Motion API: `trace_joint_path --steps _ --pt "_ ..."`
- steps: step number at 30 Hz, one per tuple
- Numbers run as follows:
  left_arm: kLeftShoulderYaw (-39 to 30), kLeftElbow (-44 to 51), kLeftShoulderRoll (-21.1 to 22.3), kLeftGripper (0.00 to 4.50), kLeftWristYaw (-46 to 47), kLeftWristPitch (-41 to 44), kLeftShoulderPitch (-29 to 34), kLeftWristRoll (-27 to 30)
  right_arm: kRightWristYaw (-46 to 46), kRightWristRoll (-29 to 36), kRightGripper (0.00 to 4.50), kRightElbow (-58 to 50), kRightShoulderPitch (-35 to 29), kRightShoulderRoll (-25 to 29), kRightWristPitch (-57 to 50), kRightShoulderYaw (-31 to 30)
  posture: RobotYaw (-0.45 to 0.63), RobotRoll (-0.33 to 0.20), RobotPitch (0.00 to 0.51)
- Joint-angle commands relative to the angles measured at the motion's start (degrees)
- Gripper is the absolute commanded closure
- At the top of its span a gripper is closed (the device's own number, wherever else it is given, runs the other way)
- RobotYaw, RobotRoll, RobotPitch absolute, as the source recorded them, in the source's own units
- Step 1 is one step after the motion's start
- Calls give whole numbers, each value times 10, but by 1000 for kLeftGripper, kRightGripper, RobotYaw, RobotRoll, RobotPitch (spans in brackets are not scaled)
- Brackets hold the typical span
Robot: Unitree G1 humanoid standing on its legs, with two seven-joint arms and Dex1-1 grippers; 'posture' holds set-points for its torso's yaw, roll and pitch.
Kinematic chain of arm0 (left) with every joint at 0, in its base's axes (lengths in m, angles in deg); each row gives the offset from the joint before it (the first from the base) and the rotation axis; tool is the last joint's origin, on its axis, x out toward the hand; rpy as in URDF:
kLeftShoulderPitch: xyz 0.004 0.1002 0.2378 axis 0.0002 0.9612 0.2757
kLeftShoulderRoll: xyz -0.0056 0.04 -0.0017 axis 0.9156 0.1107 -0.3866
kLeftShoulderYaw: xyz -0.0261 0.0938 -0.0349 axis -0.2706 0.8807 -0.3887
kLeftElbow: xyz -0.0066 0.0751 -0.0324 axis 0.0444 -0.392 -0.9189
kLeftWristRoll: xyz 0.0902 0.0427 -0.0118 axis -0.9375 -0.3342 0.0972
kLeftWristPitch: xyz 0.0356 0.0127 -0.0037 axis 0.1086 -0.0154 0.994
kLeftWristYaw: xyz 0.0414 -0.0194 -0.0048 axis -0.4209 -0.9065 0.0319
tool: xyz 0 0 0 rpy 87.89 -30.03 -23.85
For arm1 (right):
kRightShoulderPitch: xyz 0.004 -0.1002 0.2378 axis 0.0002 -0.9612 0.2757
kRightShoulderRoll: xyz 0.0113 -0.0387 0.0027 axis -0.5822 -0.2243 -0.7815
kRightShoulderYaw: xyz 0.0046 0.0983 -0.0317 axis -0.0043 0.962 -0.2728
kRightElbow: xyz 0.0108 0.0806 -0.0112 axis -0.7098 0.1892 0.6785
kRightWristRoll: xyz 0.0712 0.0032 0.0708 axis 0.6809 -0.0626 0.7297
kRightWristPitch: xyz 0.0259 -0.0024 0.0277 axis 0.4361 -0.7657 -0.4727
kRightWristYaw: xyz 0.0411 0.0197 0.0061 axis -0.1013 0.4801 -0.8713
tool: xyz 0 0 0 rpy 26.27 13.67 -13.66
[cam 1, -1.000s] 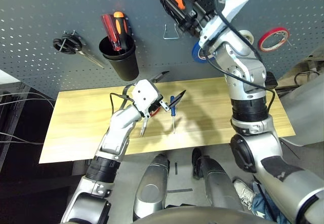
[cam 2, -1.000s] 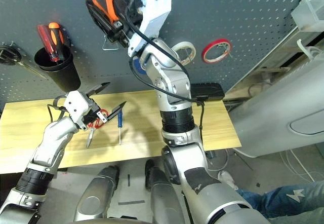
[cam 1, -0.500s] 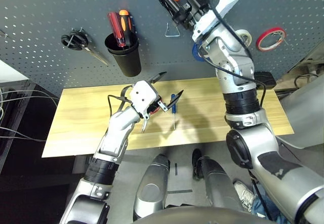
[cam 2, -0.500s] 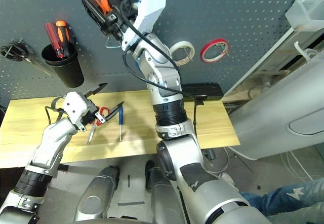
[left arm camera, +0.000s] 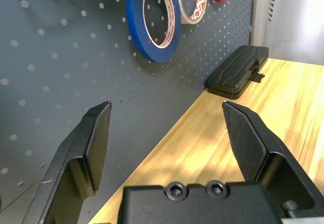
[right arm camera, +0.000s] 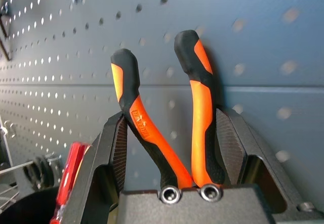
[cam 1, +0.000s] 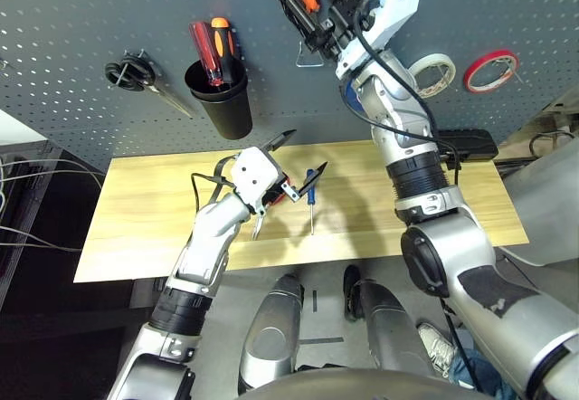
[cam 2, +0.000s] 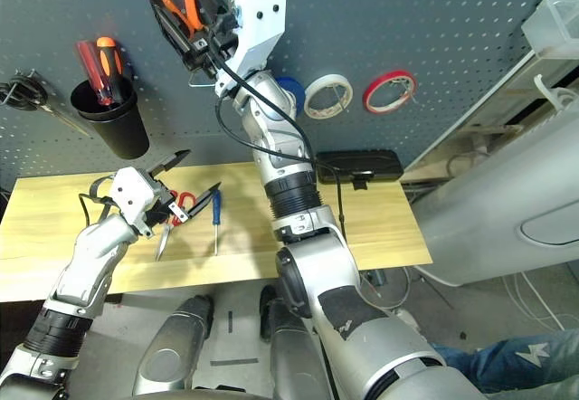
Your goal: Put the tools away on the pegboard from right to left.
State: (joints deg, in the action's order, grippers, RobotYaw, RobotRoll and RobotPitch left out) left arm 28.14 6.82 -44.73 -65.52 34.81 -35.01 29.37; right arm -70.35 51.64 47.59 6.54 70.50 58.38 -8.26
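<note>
The robot's left gripper will next go to the small blue-handled screwdriver near the red-handled scissors and close on the screwdriver's handle (cam 1: pixel 311 195).
My right gripper (cam 1: pixel 312 6) is raised against the dark pegboard (cam 1: pixel 90 11) and is shut on the orange-and-black pliers (right arm camera: pixel 197 97), handles up, just above a wire hook (cam 1: pixel 308 56). The blue tape roll (cam 2: pixel 288 88) hangs on the board beside my right arm. My left gripper (cam 1: pixel 304 151) hovers open over the wooden table (cam 1: pixel 145 210), with nothing between its fingers. Below it lie the red-handled scissors (cam 2: pixel 176 205), partly hidden by the gripper. The small blue-handled screwdriver (cam 1: pixel 308 187) lies just to their right.
A black cup (cam 1: pixel 220 101) on the board holds red and orange screwdrivers. Black-handled scissors (cam 1: pixel 127 72) hang at the far left. White tape (cam 1: pixel 432 63) and red tape (cam 1: pixel 488 58) hang at the right. A black case (cam 1: pixel 461 142) lies at the table's back right.
My right forearm has swung left, uncovering the white tape, with the pliers still high by the hook. The camera has shifted a little. My left gripper has hardly moved.
</note>
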Motion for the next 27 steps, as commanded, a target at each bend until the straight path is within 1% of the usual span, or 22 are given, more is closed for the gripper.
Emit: trace_joint_path --steps 1,8,9,10,11,13,17,20,22,24,27 --pt "7 9 0 0 0 8 15 -9 -4 -7 1586 9 -3 -6 25 -6 307 0 246" --pt "16 2 -3 0 -11 10 13 -10 -1 -11 1586 -4 -32 -1 18 -8 284 0 245" --pt "17 -1 -3 0 -13 10 10 -11 1 -13 846 -13 -38 2 11 -8 274 0 246" --pt "17 -4 -4 0 -14 10 6 -11 3 -14 514 -28 -49 6 2 -9 271 0 246" --pt "17 -7 -5 0 -15 11 2 -11 4 -14 20 -44 -60 10 -7 -9 264 0 245" --pt "18 -13 -5 0 -20 11 -5 -9 7 -15 20 -91 -90 23 -32 -11 257 0 245" --pt "18 -24 -4 0 -31 12 -15 -7 13 -3 20 -220 -154 51 -114 -19 239 0 247" --pt "19 -28 -3 0 -39 13 -14 -6 -8 25 20 -344 -215 91 -227 -37 231 0 246" --pt "21 -32 0 0 -47 16 -13 -6 -35 58 20 -426 -263 141 -330 -49 214 0 243" --pt "23 -38 1 0 -53 17 -14 -6 -46 75 20 -470 -301 179 -393 -51 204 0 242" --pt "27 -46 -2 0 -59 17 -18 -8 -42 77 20 -483 -328 204 -425 -44 198 0 241"
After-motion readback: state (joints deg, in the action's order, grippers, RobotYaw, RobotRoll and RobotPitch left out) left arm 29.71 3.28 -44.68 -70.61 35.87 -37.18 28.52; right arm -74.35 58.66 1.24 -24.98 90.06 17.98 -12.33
